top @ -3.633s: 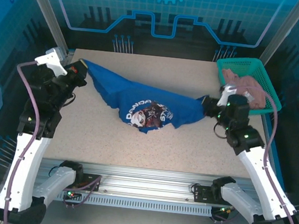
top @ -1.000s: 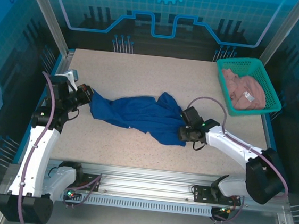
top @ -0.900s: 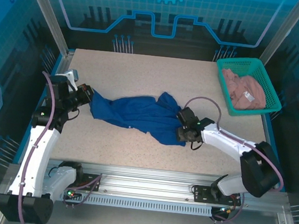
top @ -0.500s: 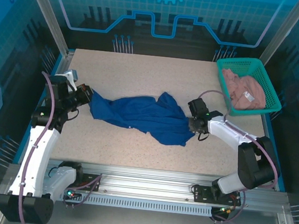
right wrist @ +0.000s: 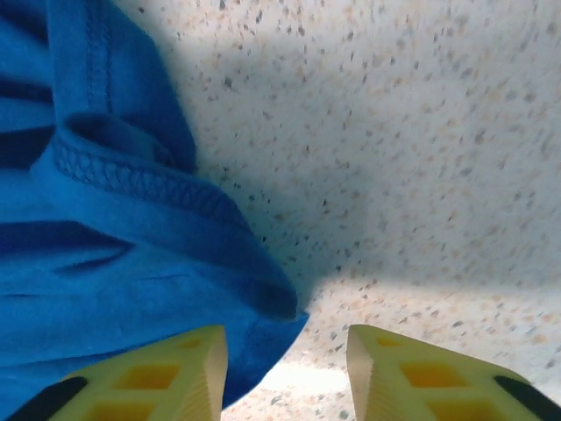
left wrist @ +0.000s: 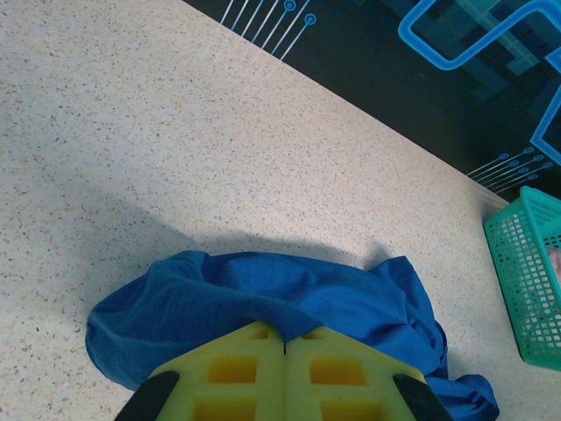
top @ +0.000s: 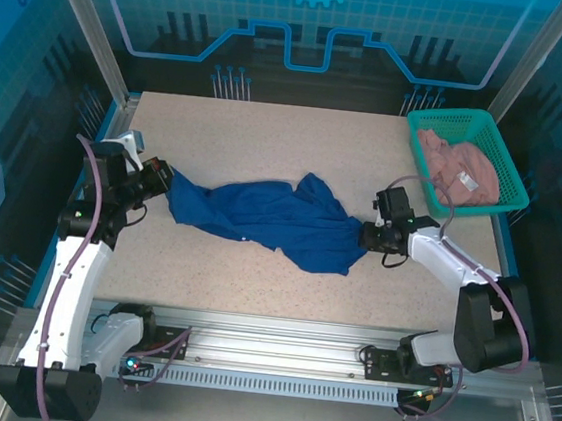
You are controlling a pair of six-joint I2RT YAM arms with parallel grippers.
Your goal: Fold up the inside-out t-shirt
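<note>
The t-shirt lies bunched in a long heap, so the robot's right gripper will pinch its stitched hem corner [right wrist: 282, 314], then both grippers should lift and spread it before folding.
The royal blue inside-out t-shirt [top: 265, 217] lies bunched in a long heap across the middle of the table, plain blue side up. My left gripper [top: 161, 180] is shut on the shirt's left end; in the left wrist view a fold of the t-shirt [left wrist: 289, 298] is pinched between the closed yellow fingers [left wrist: 228, 373]. My right gripper [top: 366, 236] sits low at the shirt's right end, jaws open. In the right wrist view a stitched hem corner of the t-shirt [right wrist: 131, 254] reaches into the gap of the right gripper [right wrist: 287, 351], close to its left finger [right wrist: 175, 373].
A teal basket [top: 501, 158] at the back right corner holds a pinkish-beige garment [top: 456, 169]; the basket [left wrist: 526, 272] also shows at the right of the left wrist view. Bare speckled tabletop [top: 269, 134] lies behind and in front of the shirt.
The right gripper has come down low at the shirt's right end, and its jaws stand apart. The left gripper and the shirt's left end have come down too.
</note>
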